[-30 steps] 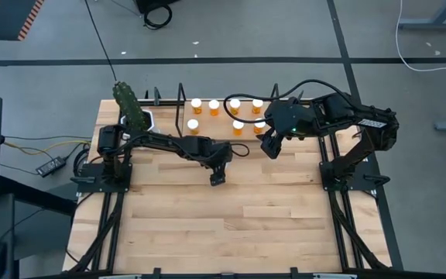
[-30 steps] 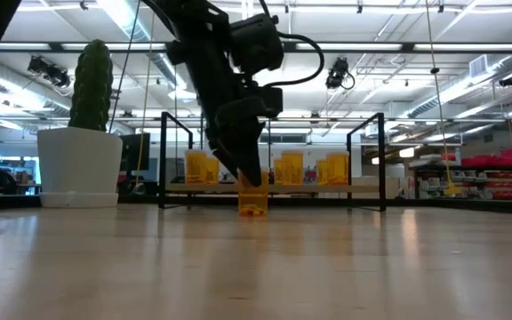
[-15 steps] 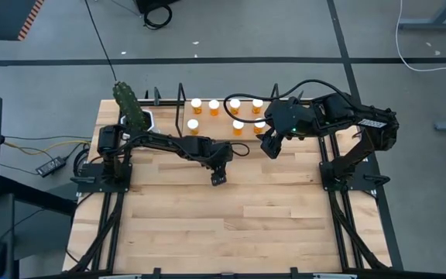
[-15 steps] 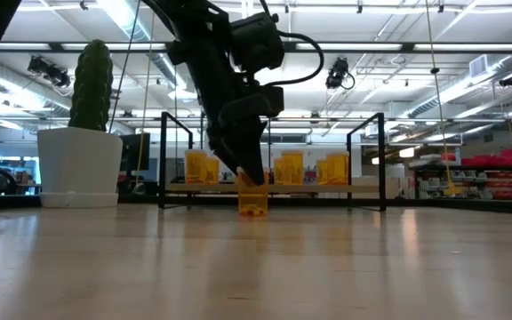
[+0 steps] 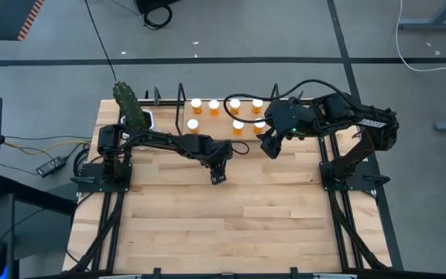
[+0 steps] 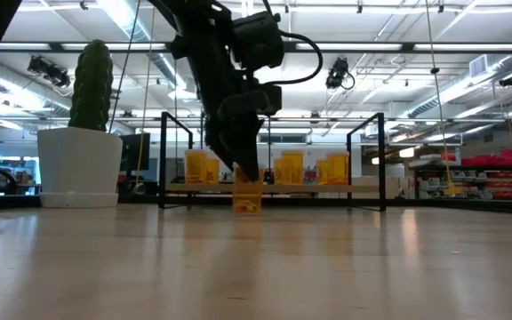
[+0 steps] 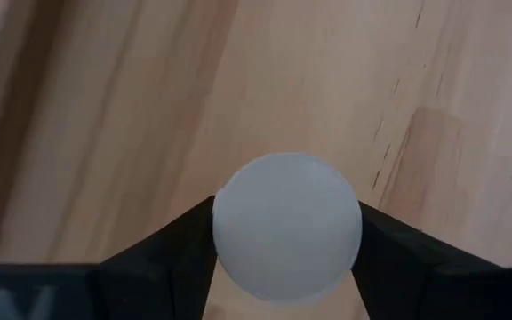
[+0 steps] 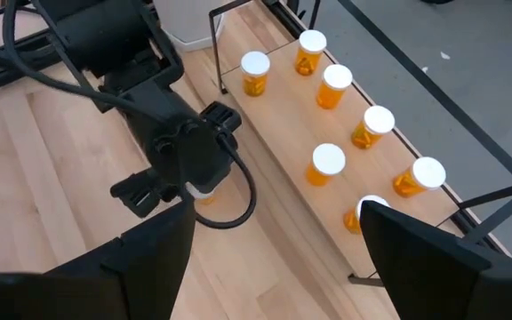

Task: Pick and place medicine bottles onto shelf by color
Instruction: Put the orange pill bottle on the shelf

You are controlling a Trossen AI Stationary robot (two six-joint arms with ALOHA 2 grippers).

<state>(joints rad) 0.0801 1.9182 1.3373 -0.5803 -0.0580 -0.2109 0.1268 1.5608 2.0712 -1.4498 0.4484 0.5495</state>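
Next, the left gripper releases the amber medicine bottle in the gap in the front row of bottles [image 5: 216, 132] on the shelf.
My left gripper [image 5: 218, 177] is shut on one amber medicine bottle with a white cap [image 7: 287, 227] at mid-table, in front of the shelf; the low view shows this bottle [image 6: 247, 197] upright under the fingers. Several more white-capped bottles [image 5: 214, 105] stand upright on the light-wood shelf [image 5: 217, 116] at the far edge. They also show in the right wrist view [image 8: 329, 162]. My right gripper [image 5: 269, 147] hovers open in front of the shelf's right end, its fingers wide apart [image 8: 274, 267], touching nothing. My left gripper pinches the bottle between its two fingers [image 7: 172, 258], one on either side at the cap end [image 7: 238, 267]. The fingers come from above, pointing down with a slight slant [image 6: 238, 151]. The bottle stays upright below them, its base [image 6: 247, 211] at or just above the tabletop.
A white pot with a tall green cactus [image 6: 80, 167] stands at the far left of the table [image 5: 142, 118], beside the shelf's black wire upright [image 6: 163, 160]. The wooden tabletop toward the near edge [image 5: 231, 225] lies bare. Both arm bases are mounted at the table's sides.
My left gripper has closed on the bottle and moved slightly upward; the bottle has stayed upright. The right arm has kept still.
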